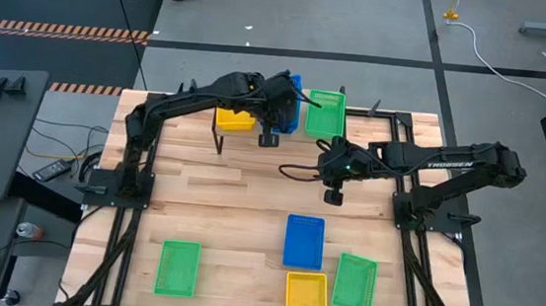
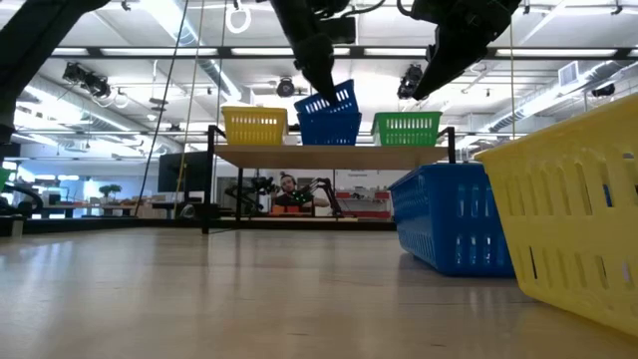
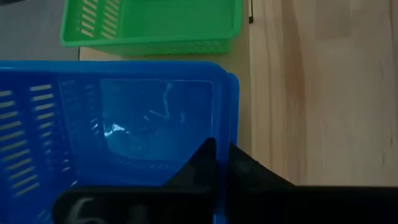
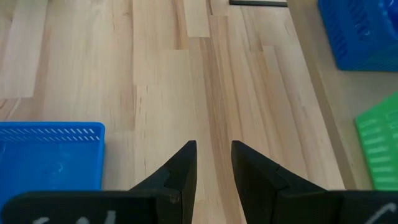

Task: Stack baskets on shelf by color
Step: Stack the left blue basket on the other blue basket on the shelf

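Observation:
The blue basket is tilted with its gripped rim high over the shelf, so the robot's left gripper should let it down flat and release it, then grip the basket's rim (image 3: 222, 118) to square it.
The shelf (image 2: 329, 156) stands at the table's far side. A yellow basket (image 2: 254, 125) sits on its left part and a green basket (image 2: 407, 128) on its right part. Between them my left gripper (image 2: 317, 82) is shut on a blue basket (image 2: 331, 112), which is tilted just over the shelf top. Whether its lower part rests there or in another blue basket, I cannot tell. My right gripper (image 4: 214, 163) hangs open over the bare table middle (image 1: 334, 193), with nothing between its fingers. My left gripper holds the blue basket by the rim of one side wall (image 3: 231, 124). One finger (image 3: 202, 163) is inside the basket and the other (image 3: 252, 173) is outside. The fingers slant down from above. The basket hangs tilted, its gripped side higher.
On the near half of the table lie a green basket (image 1: 177, 267), a blue one (image 1: 304, 240), a yellow one (image 1: 306, 300) and another green one (image 1: 354, 282). Bare wood lies between them and the shelf.

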Available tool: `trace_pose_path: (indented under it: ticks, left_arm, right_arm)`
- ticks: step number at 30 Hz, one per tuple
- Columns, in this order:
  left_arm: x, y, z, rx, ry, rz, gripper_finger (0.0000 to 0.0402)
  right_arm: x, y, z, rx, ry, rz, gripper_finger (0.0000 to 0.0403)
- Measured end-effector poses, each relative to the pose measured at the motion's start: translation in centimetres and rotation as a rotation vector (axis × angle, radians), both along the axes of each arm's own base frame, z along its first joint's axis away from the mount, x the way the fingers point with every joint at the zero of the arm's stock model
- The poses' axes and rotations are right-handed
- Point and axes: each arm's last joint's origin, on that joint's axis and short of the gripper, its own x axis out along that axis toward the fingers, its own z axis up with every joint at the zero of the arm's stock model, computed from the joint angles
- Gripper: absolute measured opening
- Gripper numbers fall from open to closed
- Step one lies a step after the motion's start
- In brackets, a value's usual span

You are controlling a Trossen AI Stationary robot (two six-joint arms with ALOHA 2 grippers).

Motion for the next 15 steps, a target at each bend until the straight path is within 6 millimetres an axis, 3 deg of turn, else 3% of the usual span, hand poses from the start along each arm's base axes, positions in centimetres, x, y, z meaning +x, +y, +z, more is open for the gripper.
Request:
trace_pose_path:
  ticks: [15]
  left_arm:
    - [-0.41, -0.35, 0.14, 0.047, 0.045, 0.064, 0.0062]
  right_arm:
    - [-0.06, -0.01, -0.05, 0.000, 0.008, 0.001, 0.0107]
